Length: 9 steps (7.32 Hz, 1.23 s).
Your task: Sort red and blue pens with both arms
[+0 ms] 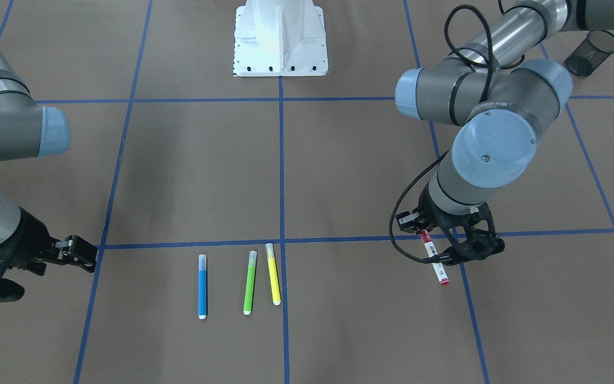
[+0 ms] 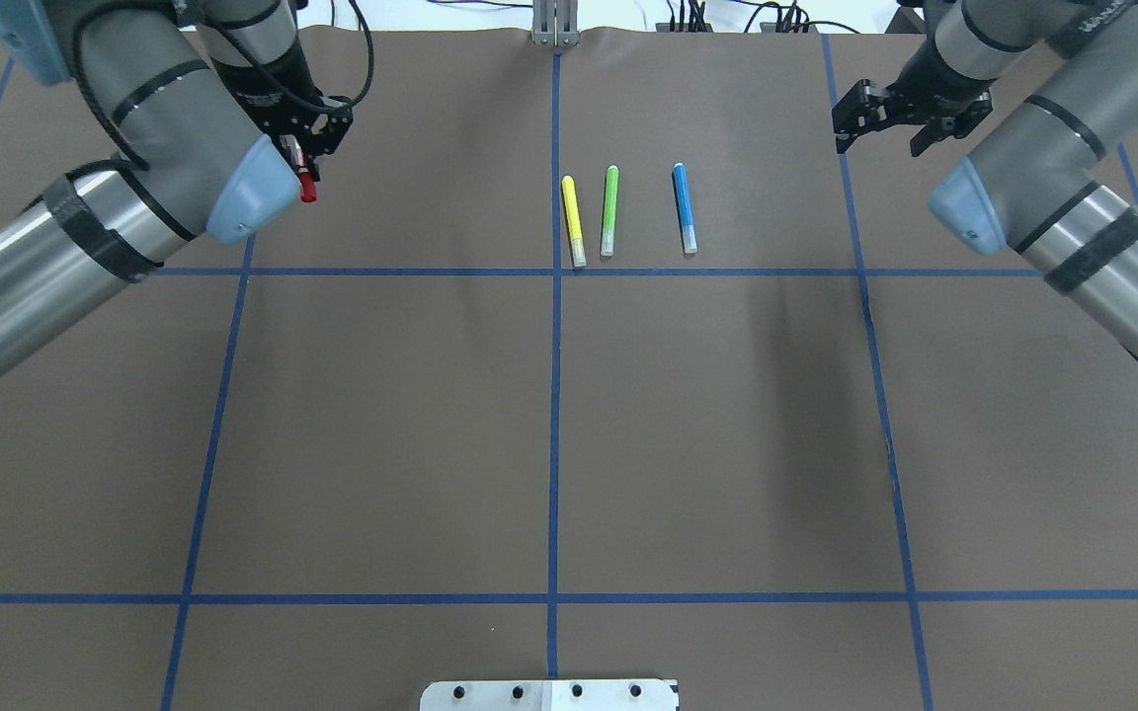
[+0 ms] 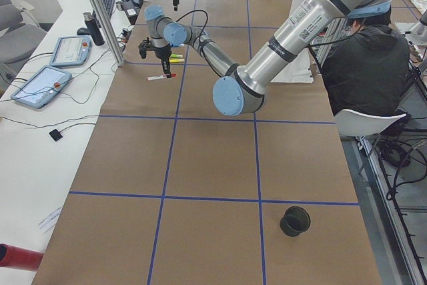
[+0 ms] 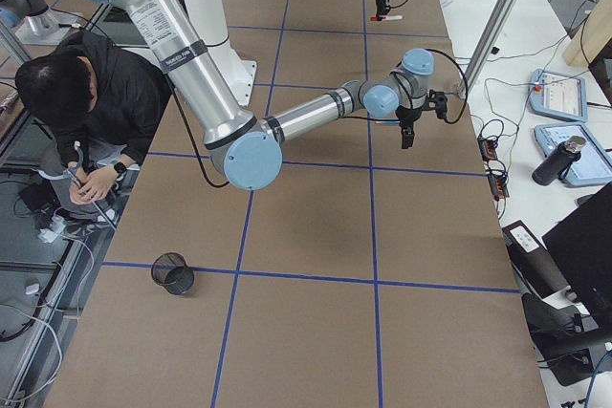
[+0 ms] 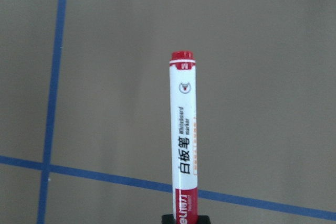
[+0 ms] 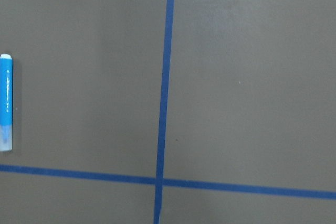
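The robot's right gripper will next move to the cap end (image 1: pixel 202 265) (image 6: pixel 6 132) of the blue pen, next to the lime-green marker, and close there.
My left gripper (image 1: pixel 448 250) (image 2: pixel 300 148) is shut on the cap end of the red pen (image 1: pixel 436 264) (image 2: pixel 306 186) (image 5: pixel 184 140), a white barrel with black print and red ends. The pen is held level, well above the brown paper. The blue pen (image 1: pixel 202 287) (image 2: pixel 685 207) (image 6: pixel 6 103) lies flat near the table's middle. My right gripper (image 2: pixel 880 136) (image 1: pixel 40 272) hovers open and empty about a hand's width to the outer side of the blue pen.
A lime-green marker (image 1: pixel 250 282) (image 2: pixel 609 210) and a yellow marker (image 1: pixel 273 273) (image 2: pixel 574 219) lie beside the blue pen. Black mesh cups (image 1: pixel 592 52) (image 4: pixel 173 273) stand near the robot's side. The white base (image 1: pixel 280 37) sits mid-table. A seated person (image 3: pixel 363 65) is behind.
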Each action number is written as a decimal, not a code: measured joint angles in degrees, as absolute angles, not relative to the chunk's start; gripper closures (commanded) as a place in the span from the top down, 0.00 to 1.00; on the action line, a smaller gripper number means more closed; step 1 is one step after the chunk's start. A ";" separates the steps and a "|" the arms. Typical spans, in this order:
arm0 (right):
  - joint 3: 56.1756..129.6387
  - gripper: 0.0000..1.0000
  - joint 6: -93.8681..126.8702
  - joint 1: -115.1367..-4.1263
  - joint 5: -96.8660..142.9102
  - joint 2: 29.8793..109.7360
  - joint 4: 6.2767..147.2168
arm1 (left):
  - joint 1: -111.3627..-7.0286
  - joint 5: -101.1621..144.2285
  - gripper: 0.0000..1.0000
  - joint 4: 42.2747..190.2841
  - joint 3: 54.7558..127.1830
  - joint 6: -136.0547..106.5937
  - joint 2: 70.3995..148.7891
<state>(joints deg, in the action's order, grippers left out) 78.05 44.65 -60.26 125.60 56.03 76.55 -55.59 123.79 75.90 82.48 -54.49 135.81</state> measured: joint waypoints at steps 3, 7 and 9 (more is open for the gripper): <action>70.32 0.91 48.49 -56.14 121.19 48.42 75.94 | -61.38 123.33 0.00 66.59 88.80 -43.62 130.68; 63.59 0.85 54.03 -50.95 118.47 41.87 75.80 | -67.67 115.39 0.00 57.20 89.87 -27.26 128.02; 60.24 0.80 54.36 -49.08 117.85 39.42 75.71 | -69.09 114.69 0.00 56.91 90.02 -23.98 127.32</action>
<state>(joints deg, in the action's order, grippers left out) 60.24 54.36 -49.08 117.85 39.42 75.71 -69.09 114.69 56.91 90.02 -23.98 127.32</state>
